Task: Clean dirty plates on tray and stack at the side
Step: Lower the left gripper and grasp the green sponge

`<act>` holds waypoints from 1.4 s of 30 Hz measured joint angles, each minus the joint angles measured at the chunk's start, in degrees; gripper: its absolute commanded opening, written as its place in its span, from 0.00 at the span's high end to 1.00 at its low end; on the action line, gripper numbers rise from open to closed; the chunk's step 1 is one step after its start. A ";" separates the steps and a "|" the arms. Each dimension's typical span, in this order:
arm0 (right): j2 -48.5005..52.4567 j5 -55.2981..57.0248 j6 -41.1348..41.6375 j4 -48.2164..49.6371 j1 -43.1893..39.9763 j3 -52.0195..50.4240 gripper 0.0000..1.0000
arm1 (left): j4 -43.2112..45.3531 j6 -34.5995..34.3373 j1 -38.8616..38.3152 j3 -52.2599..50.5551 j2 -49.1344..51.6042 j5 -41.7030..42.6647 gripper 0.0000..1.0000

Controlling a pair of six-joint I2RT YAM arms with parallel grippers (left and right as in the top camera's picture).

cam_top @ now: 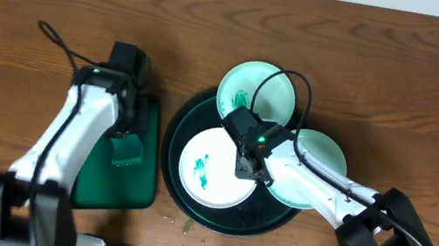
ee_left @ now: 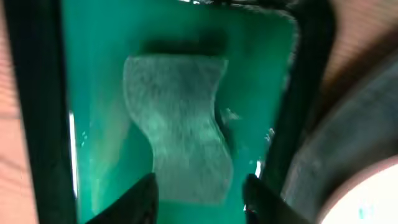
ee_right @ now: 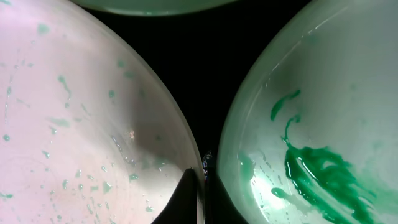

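The sponge's near end is under my left gripper's open fingers, so next I lower them and take the sponge by its narrow middle (ee_left: 180, 124) before wiping the plate.
A round dark tray (cam_top: 173, 147) holds a white plate (cam_top: 213, 188) with green stains. Two mint plates overlap its rim, one at the back (cam_top: 269, 91) and one at the right (cam_top: 325, 153). My right gripper (cam_top: 252, 171) is shut on the white plate's right rim. In the right wrist view its fingers (ee_right: 200, 177) pinch the rim of the droplet-speckled white plate (ee_right: 74, 124), and a mint plate (ee_right: 323, 93) with a green smear lies just beside it. My left gripper (cam_top: 122, 132) hangs open over a sponge (cam_top: 126, 158). In the left wrist view the fingers (ee_left: 202, 196) straddle the near end of the sponge (ee_left: 180, 124).
The sponge lies in a green rectangular tray (cam_top: 107, 189), also seen in the left wrist view (ee_left: 99, 124), left of the round tray. A few green crumbs (cam_top: 188, 224) lie on the wooden table by the front edge. A black cable (cam_top: 60, 40) trails at the back left.
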 measured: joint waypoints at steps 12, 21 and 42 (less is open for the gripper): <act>0.00 -0.04 -0.33 0.00 0.00 0.00 0.99 | 1.88 -0.22 4.28 -0.50 9.55 -0.44 0.54; 0.00 -0.04 -0.44 -0.04 0.00 0.00 0.99 | 6.05 -0.74 6.36 -2.89 9.55 2.29 0.88; -0.02 -0.52 -0.46 -0.74 0.00 0.00 0.99 | 7.30 -0.13 6.45 -3.15 9.55 3.48 0.68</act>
